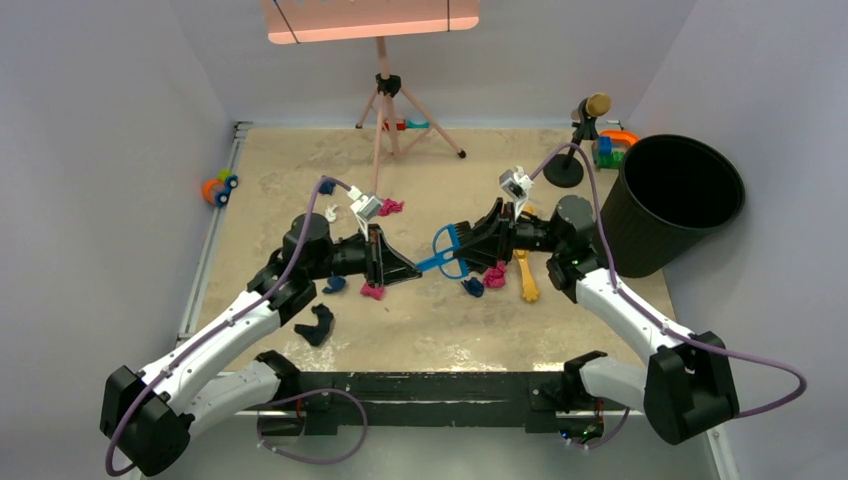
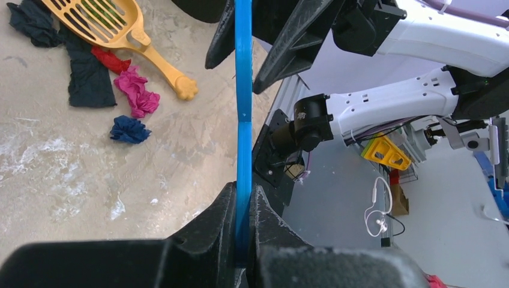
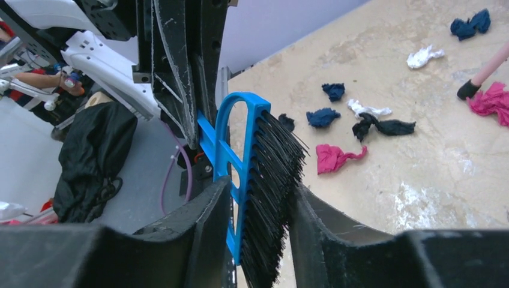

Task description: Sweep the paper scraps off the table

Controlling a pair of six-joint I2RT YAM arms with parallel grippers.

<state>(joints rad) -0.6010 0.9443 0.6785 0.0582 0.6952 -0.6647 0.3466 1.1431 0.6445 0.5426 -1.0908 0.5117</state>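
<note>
The end of the brush's handle is all my left gripper holds, so it should grip the handle nearer the brush head (image 2: 244, 135) while my right gripper keeps the brush steady.
A blue hand brush (image 1: 440, 256) hangs above the beige table (image 1: 270, 170), held between both grippers. My left gripper (image 1: 405, 266) is shut on its thin blue handle (image 2: 243, 120). My right gripper (image 1: 462, 243) is shut on the brush head, one finger on the blue frame and one on the black bristles (image 3: 270, 174). Paper scraps lie around: pink (image 1: 372, 291), dark blue (image 1: 334, 284) and black (image 1: 317, 325) under the left arm, pink (image 1: 494, 275) and dark blue (image 1: 472, 286) under the right gripper, and pink (image 1: 391, 207) farther back. A yellow slotted scoop (image 1: 525, 275) lies beside the right scraps.
A black round bin (image 1: 675, 200) stands on the table at its right edge. A pink tripod (image 1: 385, 110) stands at the back middle, and a microphone stand (image 1: 570, 150) and toys (image 1: 612, 148) at the back right. An orange-blue toy (image 1: 218, 187) sits at the left rail.
</note>
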